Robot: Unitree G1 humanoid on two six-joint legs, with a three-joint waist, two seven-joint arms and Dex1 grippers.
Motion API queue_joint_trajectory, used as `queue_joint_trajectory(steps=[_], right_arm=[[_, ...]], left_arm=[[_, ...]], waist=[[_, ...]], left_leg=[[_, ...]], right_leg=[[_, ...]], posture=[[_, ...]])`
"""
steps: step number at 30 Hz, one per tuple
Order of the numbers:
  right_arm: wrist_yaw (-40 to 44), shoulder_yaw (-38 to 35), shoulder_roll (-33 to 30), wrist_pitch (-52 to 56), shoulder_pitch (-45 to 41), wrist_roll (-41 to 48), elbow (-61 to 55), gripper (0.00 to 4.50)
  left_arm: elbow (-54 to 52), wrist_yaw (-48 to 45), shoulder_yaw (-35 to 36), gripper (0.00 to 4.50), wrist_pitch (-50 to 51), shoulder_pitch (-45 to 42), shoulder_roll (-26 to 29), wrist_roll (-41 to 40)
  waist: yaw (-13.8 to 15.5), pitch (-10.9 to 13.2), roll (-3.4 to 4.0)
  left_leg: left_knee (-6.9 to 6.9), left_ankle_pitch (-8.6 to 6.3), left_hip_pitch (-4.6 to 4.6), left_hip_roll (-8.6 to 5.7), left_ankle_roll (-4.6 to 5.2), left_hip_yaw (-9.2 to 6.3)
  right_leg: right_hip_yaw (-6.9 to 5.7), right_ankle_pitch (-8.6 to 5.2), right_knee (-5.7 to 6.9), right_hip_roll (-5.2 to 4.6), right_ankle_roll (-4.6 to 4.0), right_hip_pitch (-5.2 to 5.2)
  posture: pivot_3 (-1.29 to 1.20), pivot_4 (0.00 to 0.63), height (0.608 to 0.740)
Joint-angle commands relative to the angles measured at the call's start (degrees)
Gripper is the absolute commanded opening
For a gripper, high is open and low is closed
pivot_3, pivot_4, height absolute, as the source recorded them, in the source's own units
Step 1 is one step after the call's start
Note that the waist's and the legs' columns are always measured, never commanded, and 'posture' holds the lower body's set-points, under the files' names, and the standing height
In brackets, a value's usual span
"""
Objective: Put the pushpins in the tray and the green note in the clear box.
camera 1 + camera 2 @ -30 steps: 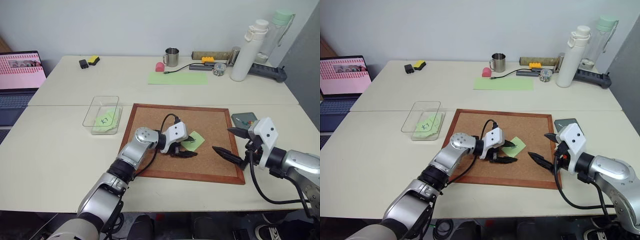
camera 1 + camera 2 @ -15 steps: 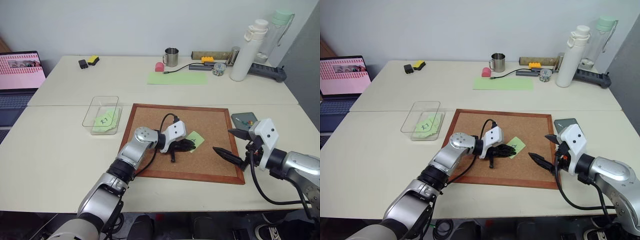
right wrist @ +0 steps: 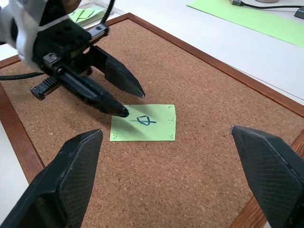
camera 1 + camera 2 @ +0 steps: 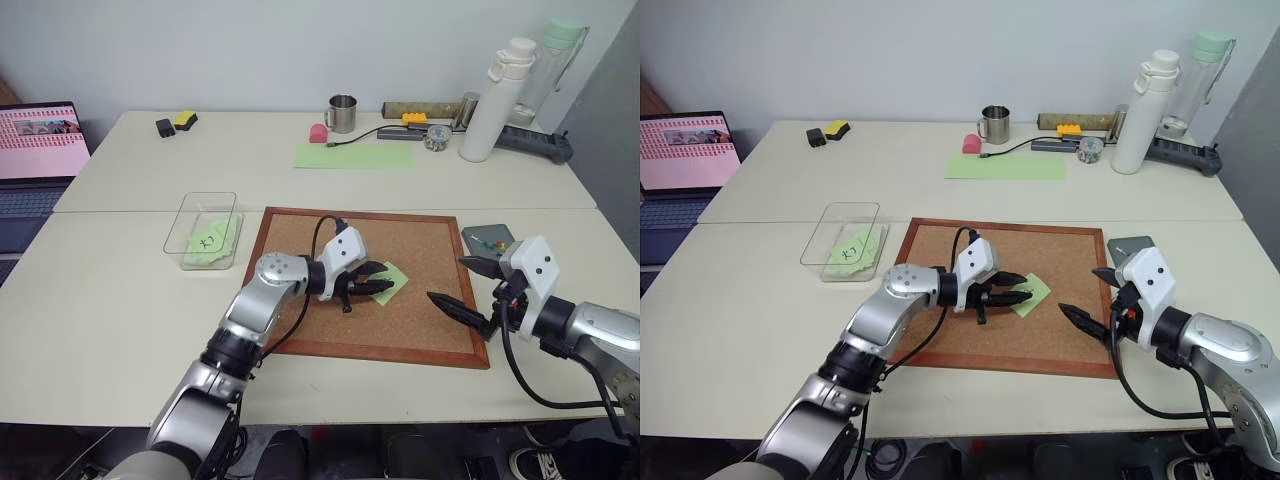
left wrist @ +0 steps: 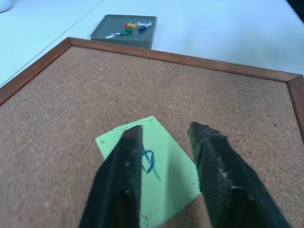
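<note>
The green note sits crooked under the narrow opening of my left gripper, so next I turn it, open it wider and pinch the note's long edges (image 5: 177, 154).
The green note (image 4: 391, 281) lies flat on the corkboard (image 4: 300, 330), a blue mark on it (image 5: 151, 161). My left gripper (image 4: 378, 281) hovers open just over the note's left edge, one fingertip (image 3: 122, 111) close to the paper and nothing held. My right gripper (image 4: 447, 280) stands open over the board's right edge, beside the small grey tray (image 4: 472, 234). Several pushpins (image 5: 131, 27) lie inside the tray (image 5: 102, 35). The clear box (image 4: 190, 215) sits left of the board and holds green notes (image 4: 208, 240).
At the far left stands a laptop (image 4: 35, 150). Along the back of the table are a metal mug (image 4: 343, 113), a long pale-green sheet (image 4: 355, 155), a white bottle (image 4: 495, 100) and a power strip (image 4: 535, 143).
The left gripper, shut low at the note's edge half a second ago, has opened and lifted a little. The note stays on the board. The right arm has not moved.
</note>
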Motion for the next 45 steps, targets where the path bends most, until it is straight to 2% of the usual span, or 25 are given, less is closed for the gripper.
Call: queue_joint_trajectory(steps=[1,8,12,16,23,36,37,38,45], right_arm=[[-0.1,-0.4,0.1,-1.4,-0.8,0.4,-1.4,4.50],[0.2,1.0,0.3,-1.9,-2.0,0.2,-0.3,4.50],[0.2,1.1,0.2,-1.8,-2.0,0.3,-0.3,4.50],[0.3,0.7,0.0,-1.5,-1.6,0.7,-0.8,4.50],[-0.4,-0.3,-0.2,-1.3,-0.4,0.7,-1.8,4.50],[-1.7,-2.3,-0.3,-0.9,1.9,1.1,-3.7,4.50],[-1.6,-2.4,-0.4,-1.0,1.9,1.1,-3.6,4.50],[-1.6,-2.6,-0.5,-1.0,1.9,1.1,-3.5,4.50],[-1.4,-2.8,-0.7,-1.0,1.8,1.2,-3.3,4.50]], left_arm=[[-11.2,5.3,-2.8,2.48,5.7,3.6,1.0,3.0],[-13.2,13.3,-5.6,3.85,8.2,6.2,0.1,7.5],[-11.4,16.1,-6.1,4.45,8.4,5.9,-0.9,8.9],[-10.0,17.6,-6.2,4.45,9.0,5.5,-2.9,8.3],[-8.5,19.6,-5.3,4.45,16.6,5.2,-6.8,6.6],[-6.1,20.6,-8.7,4.45,18.0,4.2,-5.9,8.1],[-6.3,20.6,-8.7,4.11,18.1,4.4,-5.9,7.9],[-6.4,20.5,-8.7,4.06,18.3,4.5,-5.9,7.8],[-7.5,20.5,-8.3,2.81,19.6,5.1,-5.6,6.5]], waist=[[0.0,0.0,0.00],[0.0,0.0,0.00],[0.1,0.0,0.00],[0.1,0.0,0.00],[0.1,0.0,0.00],[0.4,0.0,-0.01],[0.5,0.0,-0.01],[0.5,0.0,0.00],[0.6,0.0,0.00]], left_leg=[[0.00,0.00,0.00,0.00,0.00,0.00],[0.00,0.00,0.02,0.00,0.00,0.01],[0.00,0.00,0.00,0.00,0.00,0.01],[-0.01,0.00,0.01,0.00,0.00,0.02],[0.00,0.00,0.00,0.00,0.00,0.02],[0.01,0.00,0.02,-0.03,-0.01,0.02],[0.01,0.00,0.03,-0.03,-0.01,0.02],[0.01,0.00,0.03,-0.03,-0.01,0.02],[0.01,0.00,0.05,-0.04,-0.01,0.02]], right_leg=[[0.00,0.00,0.00,0.00,0.00,0.00],[0.02,0.00,0.01,-0.01,0.00,0.00],[0.00,0.00,0.00,-0.01,0.00,0.00],[0.01,0.00,0.00,-0.01,0.00,0.00],[0.00,0.00,0.00,-0.02,0.00,0.01],[0.01,0.00,0.00,-0.05,0.01,0.06],[0.00,0.00,0.00,-0.05,0.01,0.06],[0.01,0.00,0.00,-0.05,0.01,0.06],[0.01,0.00,0.01,-0.05,0.01,0.06]], posture=[[0.00,0.150,0.740],[0.00,0.150,0.740],[0.00,0.150,0.740],[0.00,0.150,0.740],[0.00,0.150,0.740],[0.00,0.150,0.740],[0.00,0.150,0.740],[0.00,0.150,0.740],[0.00,0.150,0.740]])
